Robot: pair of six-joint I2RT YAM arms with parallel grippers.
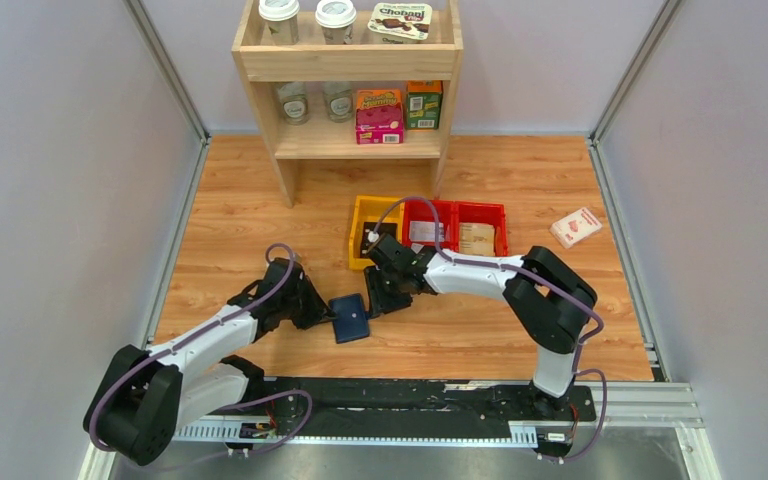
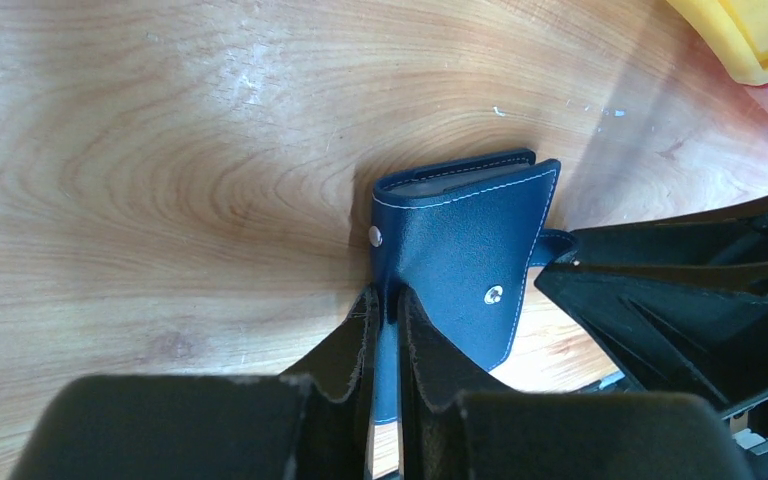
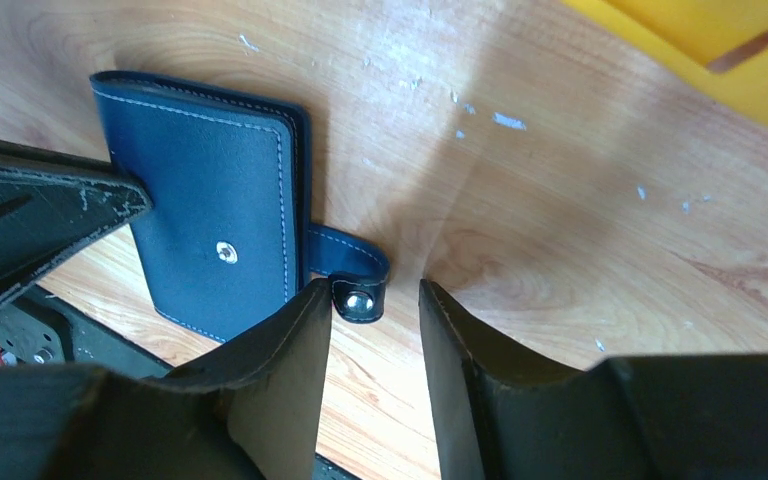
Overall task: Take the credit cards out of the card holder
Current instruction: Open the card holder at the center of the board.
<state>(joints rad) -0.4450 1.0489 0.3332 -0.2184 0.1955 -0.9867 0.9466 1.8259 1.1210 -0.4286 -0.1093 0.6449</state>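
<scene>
I see the snap tab's end curling loose beside my open right gripper's finger, so my right gripper will grip that end (image 3: pixel 359 303) before it pulls the card holder's cover open.
The navy card holder (image 1: pixel 349 318) lies closed on the wooden table between my two grippers. Its snap tab (image 3: pixel 360 290) hangs loose and unfastened, and the snap stud on the cover (image 2: pixel 493 294) is bare. My left gripper (image 2: pixel 388 295) is shut on the holder's edge (image 2: pixel 465 250). My right gripper (image 3: pixel 375 290) is open on the other side, its left fingertip touching the tab, with the tab's end between the fingers. The credit cards are hidden inside the holder (image 3: pixel 205 215). In the top view the left gripper (image 1: pixel 322 312) and the right gripper (image 1: pixel 375 303) flank the holder closely.
A yellow bin (image 1: pixel 361 212) with a dark flat item in it and two red bins (image 1: pixel 480 210) stand just behind the right gripper. A wooden shelf (image 1: pixel 350 65) with cups and boxes is at the back. A white-and-red box (image 1: pixel 575 227) lies at the right.
</scene>
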